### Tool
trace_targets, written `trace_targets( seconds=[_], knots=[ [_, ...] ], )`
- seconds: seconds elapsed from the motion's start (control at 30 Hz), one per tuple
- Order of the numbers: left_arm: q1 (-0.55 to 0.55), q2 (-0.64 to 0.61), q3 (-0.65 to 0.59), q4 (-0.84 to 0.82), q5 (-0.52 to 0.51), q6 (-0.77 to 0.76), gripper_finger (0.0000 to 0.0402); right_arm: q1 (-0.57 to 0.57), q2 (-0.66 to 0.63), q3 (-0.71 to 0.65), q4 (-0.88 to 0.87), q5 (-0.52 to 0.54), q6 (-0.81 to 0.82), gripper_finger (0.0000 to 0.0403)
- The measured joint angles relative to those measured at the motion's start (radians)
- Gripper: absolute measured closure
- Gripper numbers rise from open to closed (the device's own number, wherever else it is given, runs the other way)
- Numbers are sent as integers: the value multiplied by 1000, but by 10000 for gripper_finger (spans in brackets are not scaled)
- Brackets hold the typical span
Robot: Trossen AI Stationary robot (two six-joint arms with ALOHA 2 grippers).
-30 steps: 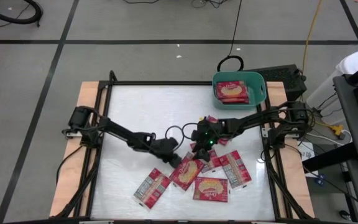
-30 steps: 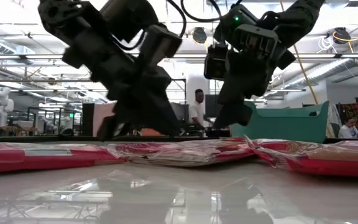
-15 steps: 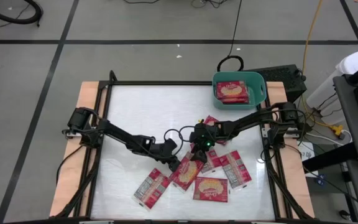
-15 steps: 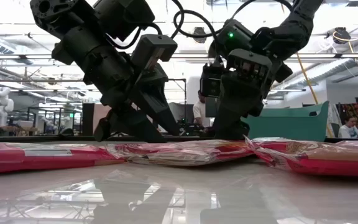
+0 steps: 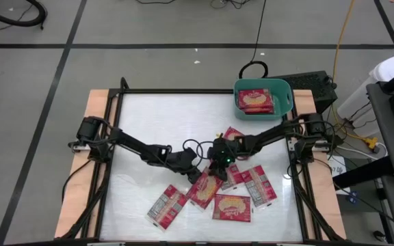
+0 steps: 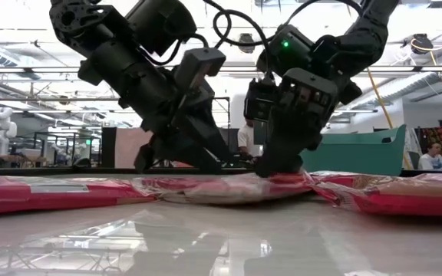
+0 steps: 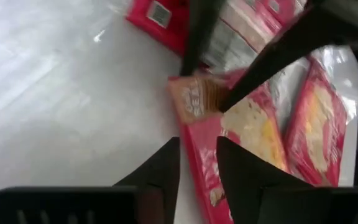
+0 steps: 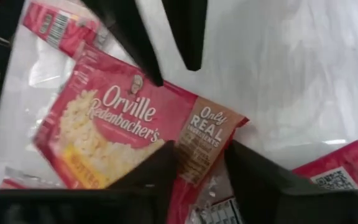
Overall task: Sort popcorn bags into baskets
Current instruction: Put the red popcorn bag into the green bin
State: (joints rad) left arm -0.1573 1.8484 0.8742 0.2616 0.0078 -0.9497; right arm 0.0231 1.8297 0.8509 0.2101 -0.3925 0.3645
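Note:
The popcorn bag lies flat beneath my left gripper, so next my right gripper raises the tan end before my left gripper takes the long side (image 7: 196,160) deeper.
Several red popcorn bags lie flat on the white table. One bag (image 5: 206,189) near the middle is under both grippers. My left gripper (image 7: 197,163) is part open above its long side. My right gripper (image 8: 202,168) is closing on its tan-printed end. In the high view the left gripper (image 5: 198,176) and the right gripper (image 5: 217,172) stand close together over this bag's far end. The teal basket (image 5: 286,92) stands at the far right corner with a bag (image 5: 254,100) lying in it. My left gripper is above the bag's long side edge (image 7: 199,140) with its two fingers apart, close to the tan end. It comes slanting down from the table's left. The bag lies on the table (image 6: 229,188). My right gripper has the bag's tan end (image 8: 197,149) between its two fingers, at the end edge. The fingers come slanting down from the table's right, their tips (image 6: 278,167) low on the bag. The rest of the bag lies flat on the table.
Other bags lie around: at the near left (image 5: 166,207), near middle (image 5: 232,207), right (image 5: 258,185) and farther back (image 5: 234,135). The table's left and far parts are bare white (image 5: 149,123). A black frame (image 5: 118,96) borders the table.
My right gripper has come down onto the bag's tan end and its fingers have drawn closer together. My left gripper has stayed at the bag and rolled a little. The bag has stayed lying on the table.

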Motion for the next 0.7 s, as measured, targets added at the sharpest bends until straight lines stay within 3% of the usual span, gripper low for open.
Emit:
trace_targets(
  seconds=[0.13, 0.2, 0.33, 0.47, 0.57, 0.7],
  knots=[
    [34, -6, 0, -3, 12, -68, 325, 8, 2, 0, 1, 31, 20, 371],
    [54, -19, 0, -2, 44, -111, 334, 7, 2, 0, 3, 26, 31, 393],
    [81, -62, 0, -6, 114, -164, 348, -4, -32, -4, -17, 12, 46, 395],
    [61, -125, 0, -10, 118, -129, 345, -33, -107, -4, -21, 4, 31, 401],
    [29, -145, 1, -58, 65, -81, 323, -48, -155, -4, -43, 5, -8, 402],
    [-16, -144, 0, -140, 15, -65, 263, -53, -198, -3, -57, 32, -43, 402]
  ],
)
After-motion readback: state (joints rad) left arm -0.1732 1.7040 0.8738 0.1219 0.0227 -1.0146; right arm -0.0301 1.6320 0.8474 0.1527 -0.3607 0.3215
